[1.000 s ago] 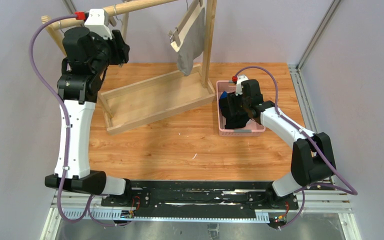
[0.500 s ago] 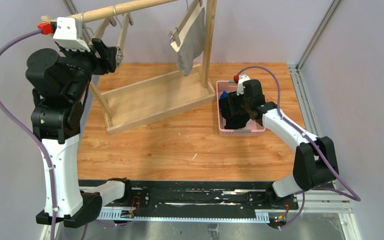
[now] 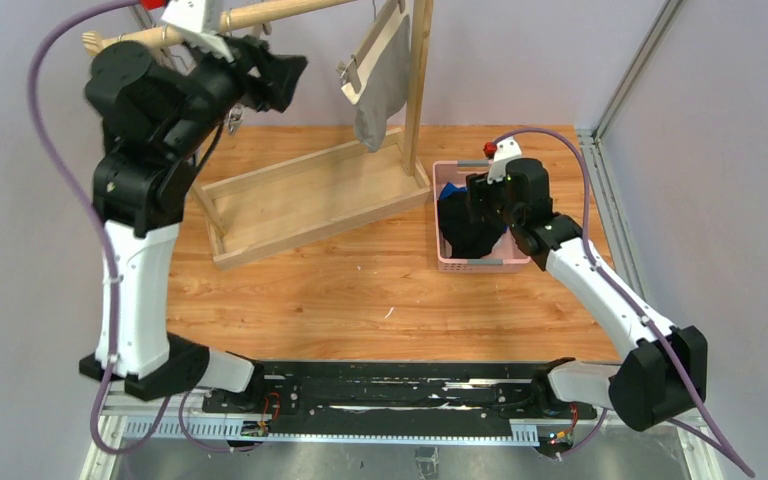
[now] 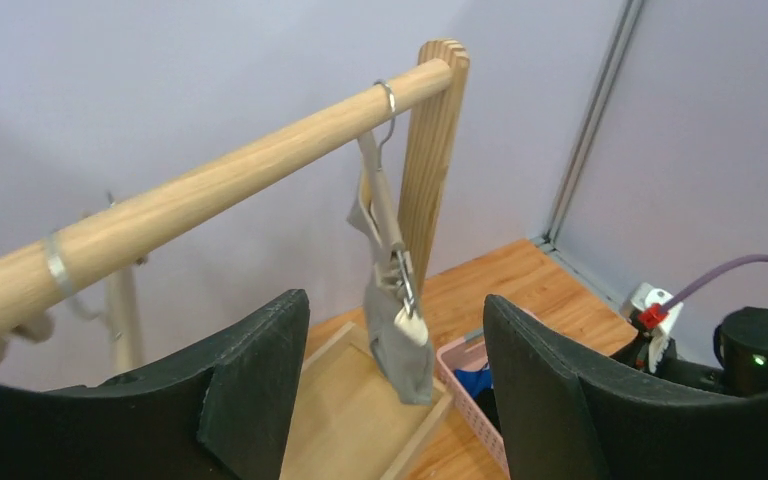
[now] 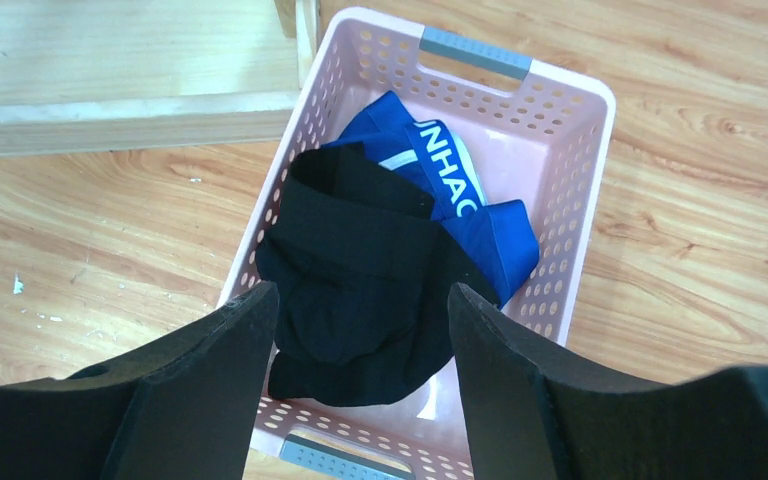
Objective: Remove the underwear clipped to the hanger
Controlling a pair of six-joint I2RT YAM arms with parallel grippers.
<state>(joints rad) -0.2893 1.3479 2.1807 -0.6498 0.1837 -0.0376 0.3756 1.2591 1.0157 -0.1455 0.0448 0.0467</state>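
I need to close my left gripper next on the near end of the wooden hanger (image 3: 357,56) (image 4: 391,228), just above the clip that holds the grey underwear.
The grey underwear (image 3: 375,100) hangs clipped to a wooden hanger (image 3: 365,55) at the right end of the rail (image 3: 260,15). In the left wrist view the grey underwear (image 4: 400,345) hangs ahead of me under the hanger (image 4: 380,190). My left gripper (image 3: 290,75) is open and empty, left of the garment and apart from it; it also shows in the left wrist view (image 4: 392,300). The black underwear (image 5: 370,250) lies on the blue underwear (image 5: 460,200) in the pink basket (image 5: 580,180). My right gripper (image 5: 360,290) is open and empty above the basket.
The wooden rack's base tray (image 3: 300,200) lies between the arms, and its right post (image 3: 418,80) stands just behind the grey garment. The pink basket (image 3: 480,263) sits right of the rack. A grey wall and metal frame rails close the back and right.
My left arm has swung right along the rail from its left end and now faces the grey garment. My right gripper has lifted up and back from the basket, leaving the black underwear inside.
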